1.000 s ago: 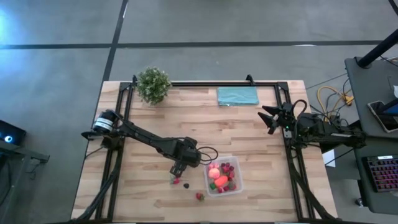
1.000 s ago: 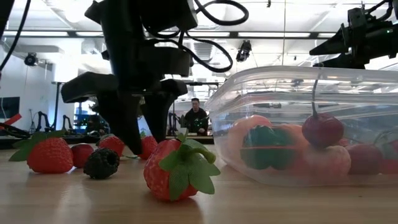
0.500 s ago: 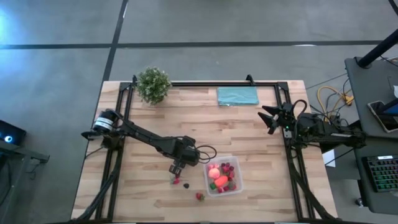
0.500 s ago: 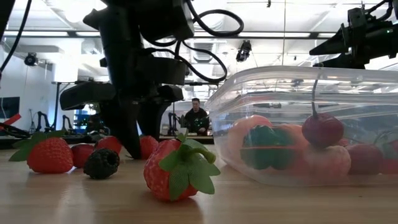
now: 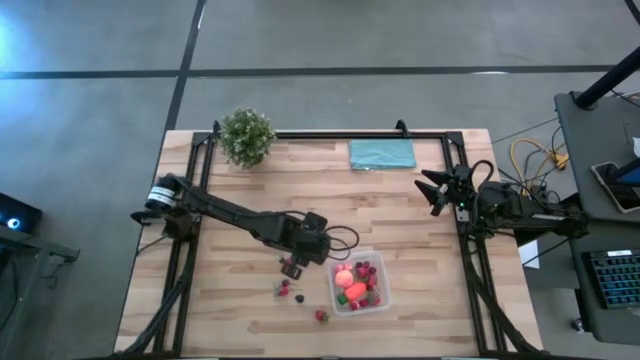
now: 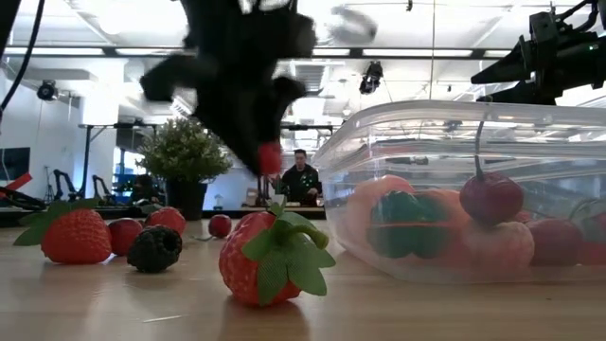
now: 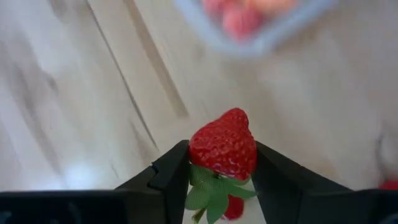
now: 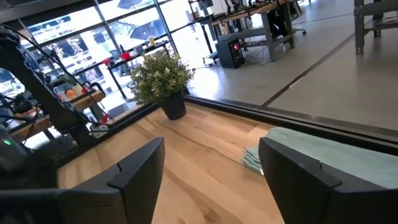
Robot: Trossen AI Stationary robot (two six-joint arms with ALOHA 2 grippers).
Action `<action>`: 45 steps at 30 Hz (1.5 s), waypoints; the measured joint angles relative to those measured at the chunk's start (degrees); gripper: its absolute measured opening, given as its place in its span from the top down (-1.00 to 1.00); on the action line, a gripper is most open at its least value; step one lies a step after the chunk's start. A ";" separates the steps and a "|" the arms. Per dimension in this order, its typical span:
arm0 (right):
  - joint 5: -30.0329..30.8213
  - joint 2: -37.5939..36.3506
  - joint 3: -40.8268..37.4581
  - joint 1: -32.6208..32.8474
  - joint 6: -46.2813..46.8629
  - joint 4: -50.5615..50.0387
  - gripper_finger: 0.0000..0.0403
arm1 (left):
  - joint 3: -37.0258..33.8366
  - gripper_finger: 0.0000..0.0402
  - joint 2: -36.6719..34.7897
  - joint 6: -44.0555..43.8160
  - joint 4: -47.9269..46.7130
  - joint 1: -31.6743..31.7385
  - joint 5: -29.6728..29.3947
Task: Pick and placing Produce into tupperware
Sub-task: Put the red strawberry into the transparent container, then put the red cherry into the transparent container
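Observation:
The robot's left gripper will let go of the small strawberry, now held clear of the wood, inside the clear tupperware [image 5: 360, 279], between the orange piece and the far red pieces.
My left gripper [image 5: 293, 267] hangs above the table just left of the clear tupperware [image 5: 382, 301], shut on a small red strawberry [image 7: 222, 149]. In the low view the strawberry [image 6: 270, 157] shows below the blurred fingers, clear of the wood. The tupperware [image 6: 445, 123] holds several produce pieces, among them an orange one and a pink-orange one. Loose produce lies on the table near it: a strawberry [image 6: 270, 258], a larger strawberry [image 6: 72, 236], a blackberry [image 6: 154, 248] and small red pieces [image 5: 283, 290]. My right gripper [image 5: 432, 190] waits open at the table's right side. My left gripper pinches the small strawberry by its two sides [image 7: 194, 155] between its two fingers. The green leaves [image 7: 208, 193] point back toward the wrist and the red tip points away. The fingers slant down from the table's left. The strawberry is lifted clear of the table.
A potted plant [image 5: 247, 135] stands at the far left corner and a teal cloth [image 5: 381, 154] lies at the far edge. Black frame rails [image 5: 190, 200] run along the table's sides. A person sits in the room beyond the table [image 6: 299, 177].
My left gripper has shut on the small strawberry on the table, then risen with it and shifted toward the tupperware. The strawberry is now lifted clear. The other loose pieces have stayed where they were.

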 joint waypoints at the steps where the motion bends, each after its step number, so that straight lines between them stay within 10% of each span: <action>1: 0.00 0.00 0.00 0.01 -0.02 0.03 -0.25 | 1.34 0.31 -0.34 0.14 -0.10 0.07 0.67; 8: 0.00 0.00 0.00 0.01 -0.01 0.02 -0.23 | 9.69 0.31 -1.09 -5.87 3.03 0.76 17.02; 23: -0.01 0.00 0.00 0.01 -0.01 0.00 -0.25 | 24.36 0.31 13.07 -17.92 11.70 -0.35 18.89; 40: 0.00 0.00 0.00 0.01 -0.02 0.00 -0.24 | 41.08 -0.28 19.17 -30.63 -20.54 1.03 8.92; 45: 0.00 0.00 0.00 0.01 0.00 0.00 -0.26 | 37.01 -0.27 15.32 -54.95 -39.92 6.90 6.99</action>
